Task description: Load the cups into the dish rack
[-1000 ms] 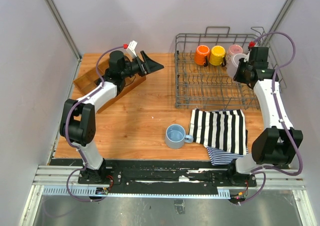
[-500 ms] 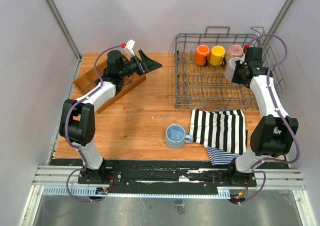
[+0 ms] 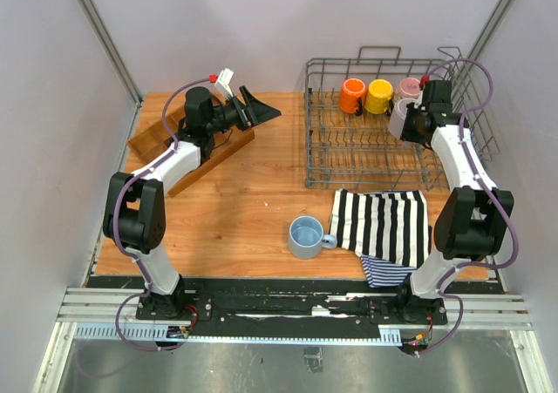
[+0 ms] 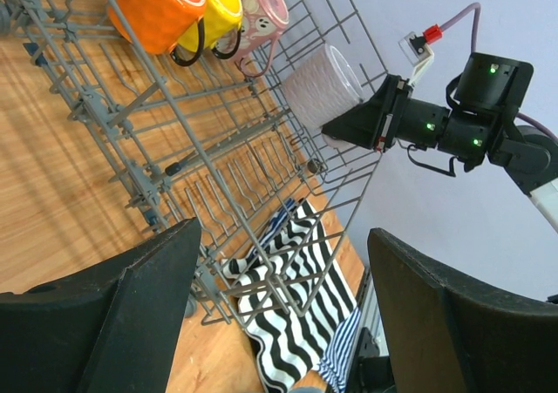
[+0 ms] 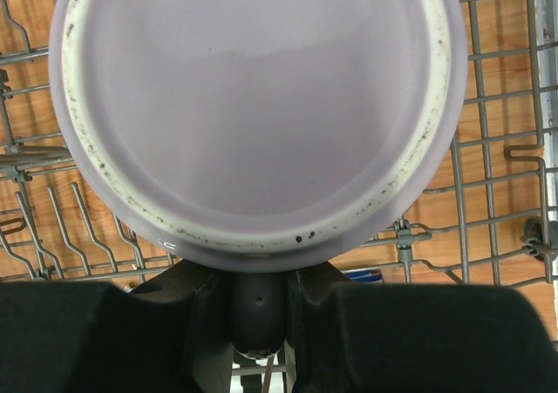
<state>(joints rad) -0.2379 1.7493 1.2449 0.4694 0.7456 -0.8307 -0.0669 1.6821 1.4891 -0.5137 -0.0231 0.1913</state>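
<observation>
Next, I set free the grey cup, now hanging inside the rack, with my right gripper on the rack wires (image 3: 394,138) in front of the yellow and pink cups.
The dish rack (image 3: 307,149) stands at the back right of the table. Orange (image 3: 352,95), yellow (image 3: 379,96) and pink (image 3: 411,86) cups sit side by side along its back row. My right gripper (image 3: 413,123) is shut on the handle of the grey cup (image 3: 401,118), which hangs inside the rack just in front of the pink cup. In the right wrist view the grey cup's base (image 5: 257,105) fills the frame, with its handle (image 5: 259,310) pinched between the fingers. The light blue cup (image 3: 305,236) stands upright on the table near the front. My left gripper (image 3: 261,110) is open and empty, just left of the rack.
A black-and-white striped cloth (image 3: 384,223) lies in front of the rack, over a blue-striped one. A compartmented wooden tray (image 3: 153,140) sits under the left arm at the back left. Rack tines (image 5: 488,193) stand below the grey cup.
The right arm has carried the grey cup down and slightly left within the rack. The left arm has hardly moved.
</observation>
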